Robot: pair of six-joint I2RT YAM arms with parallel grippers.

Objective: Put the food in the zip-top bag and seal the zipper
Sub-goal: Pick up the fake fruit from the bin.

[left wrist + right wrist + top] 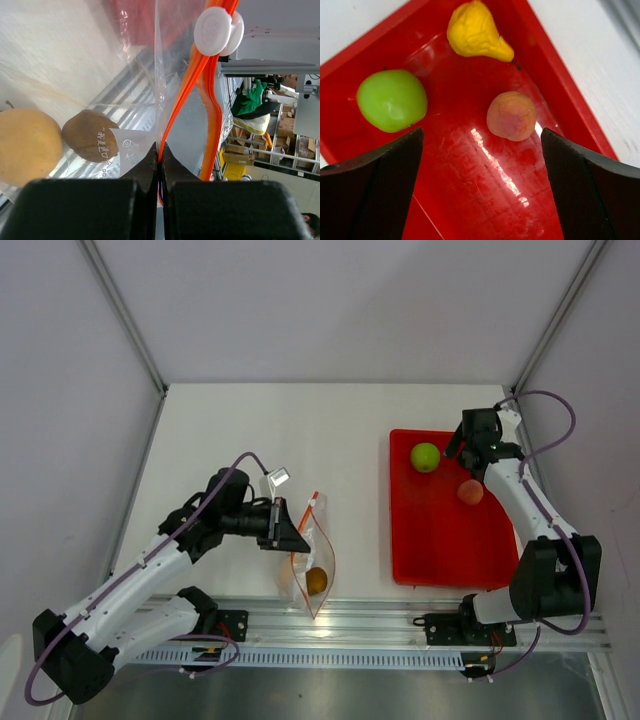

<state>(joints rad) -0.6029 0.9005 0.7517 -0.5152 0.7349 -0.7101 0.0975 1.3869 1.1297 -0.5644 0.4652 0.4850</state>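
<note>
I need to next close my right gripper on opposite sides (470,492) (511,116) of the pink-orange peach and leave the green apple and yellow pear in the red tray.
The clear zip-top bag (312,565) hangs at the table's near edge, mouth up. My left gripper (298,538) is shut on its orange-red zipper strip (176,105), pinching one lip in the left wrist view (160,156). The white slider (218,30) sits at the strip's far end. Inside the bag are a brown piece (92,136) and a yellow-orange one (27,147). My right gripper (458,445) is open over the red tray's back part. In its wrist view (480,165) the green apple (392,100), yellow pear (475,32) and pink-orange peach (511,116) lie below it, untouched.
The red tray (440,550) lies on the right half of the white table. The apple (426,457) and peach (470,492) are in its back half. A metal rail (400,625) runs along the near edge under the bag. Grey walls close in the sides and back.
</note>
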